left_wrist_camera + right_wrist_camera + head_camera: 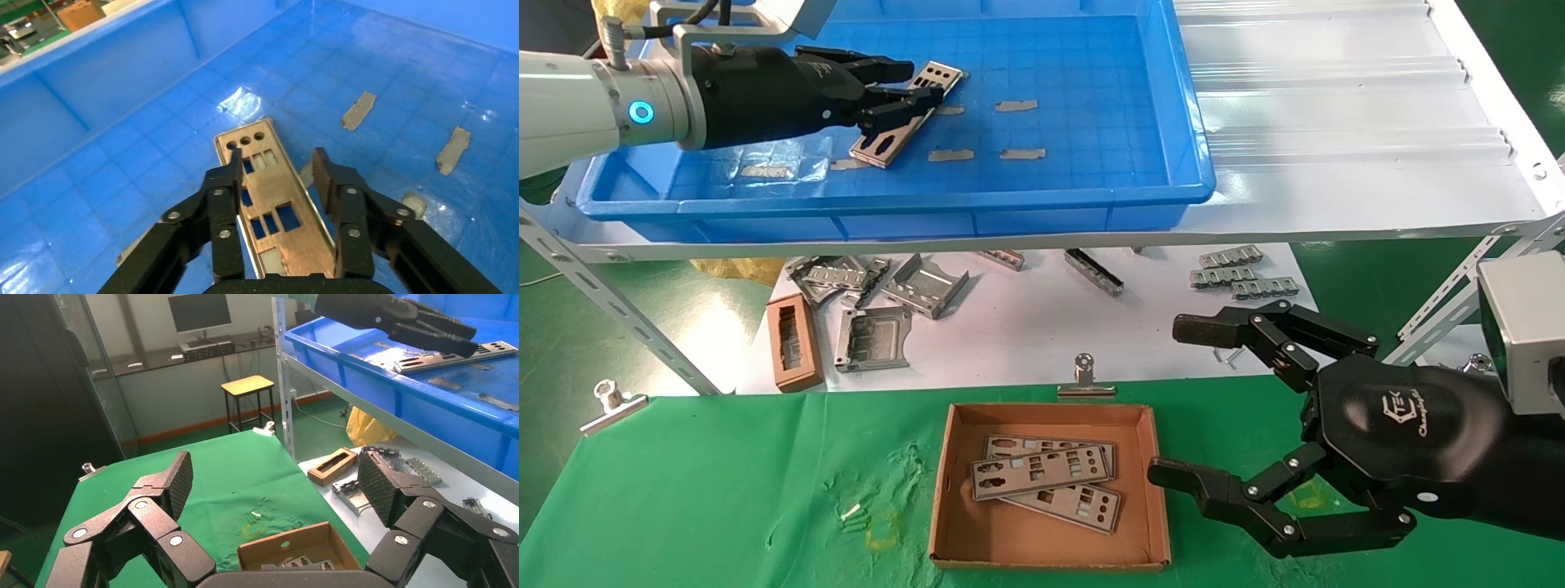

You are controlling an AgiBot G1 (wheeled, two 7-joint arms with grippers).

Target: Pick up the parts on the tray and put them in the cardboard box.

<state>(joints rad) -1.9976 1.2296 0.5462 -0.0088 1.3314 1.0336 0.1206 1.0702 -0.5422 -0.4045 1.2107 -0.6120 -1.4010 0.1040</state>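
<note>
The silver plate slants with one edge under my left gripper's finger, so next the fingers will close over its top, and only then should I open wide, line up with the plate and grip both long edges point(301, 185).
A silver punched plate point(911, 114) lies at an angle in the blue tray point(895, 200). My left gripper point(915, 84) is over it, open. In the left wrist view the plate point(287, 202) lies between the fingers point(226, 184). One finger is at the plate's edge. A gap shows between the plate and the other finger. The cardboard box point(944, 490) sits on the green cloth and holds stacked plates point(1042, 472). My right gripper point(1181, 400) hangs open and empty just right of the box. It also shows in the right wrist view point(275, 481).
Grey tape strips point(1016, 105) lie on the tray floor. Bent grey brackets point(870, 335) and a brown frame piece point(793, 343) sit on the white surface under the shelf. Metal clips point(1083, 380) hold the green cloth point(723, 490). A slanted shelf leg point(617, 310) stands at the left.
</note>
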